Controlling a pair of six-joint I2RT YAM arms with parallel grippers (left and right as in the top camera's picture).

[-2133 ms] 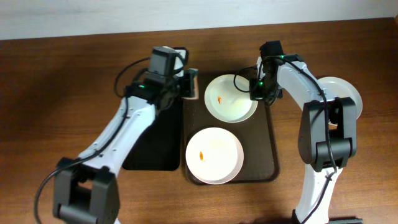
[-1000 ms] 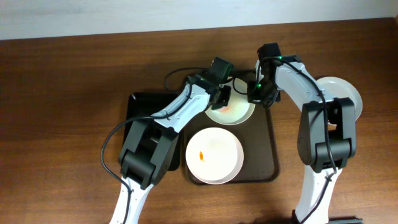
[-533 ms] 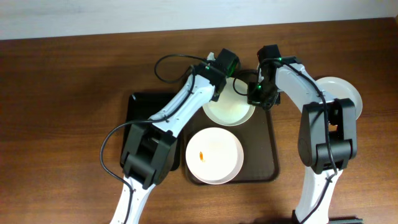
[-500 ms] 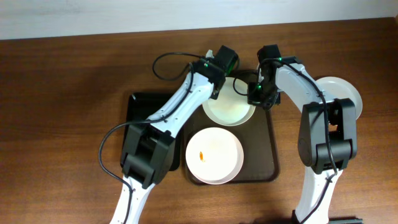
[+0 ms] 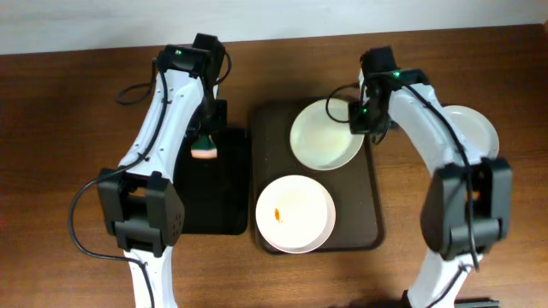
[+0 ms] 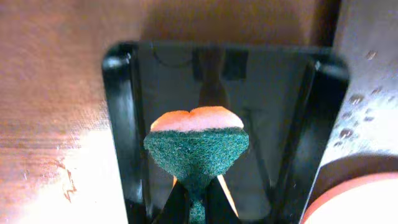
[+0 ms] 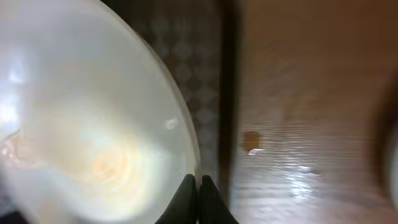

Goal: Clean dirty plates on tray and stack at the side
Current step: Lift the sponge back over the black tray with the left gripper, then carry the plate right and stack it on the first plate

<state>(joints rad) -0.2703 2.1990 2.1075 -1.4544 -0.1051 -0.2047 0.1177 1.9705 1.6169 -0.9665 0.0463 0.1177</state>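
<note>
Next, I put the clean white plate on top of the plate on the wooden table (image 5: 463, 138) using my right gripper.
A white plate (image 5: 325, 134) is held up above the far end of the dark brown tray (image 5: 372, 224), wiped, with no smear showing. My right gripper (image 5: 360, 122) is shut on its right rim; the right wrist view shows the fingers (image 7: 193, 186) pinching the rim of that plate (image 7: 93, 118). A second plate (image 5: 294, 214) with a small orange smear lies at the tray's near end. A third plate (image 5: 473, 133) rests on the table to the right. My left gripper (image 5: 205, 141) is shut on a green and orange sponge (image 6: 196, 146) over the black tray (image 6: 124, 143).
The narrow black tray (image 5: 205, 205) lies left of the brown tray. Water drops mark the brown tray in the left wrist view. The brown wooden table (image 5: 68, 171) spreads left and right of the trays.
My left arm has swung the sponge from the far plate back left over the black tray. The far plate's orange smear is gone. The right gripper has kept its hold on the rim.
</note>
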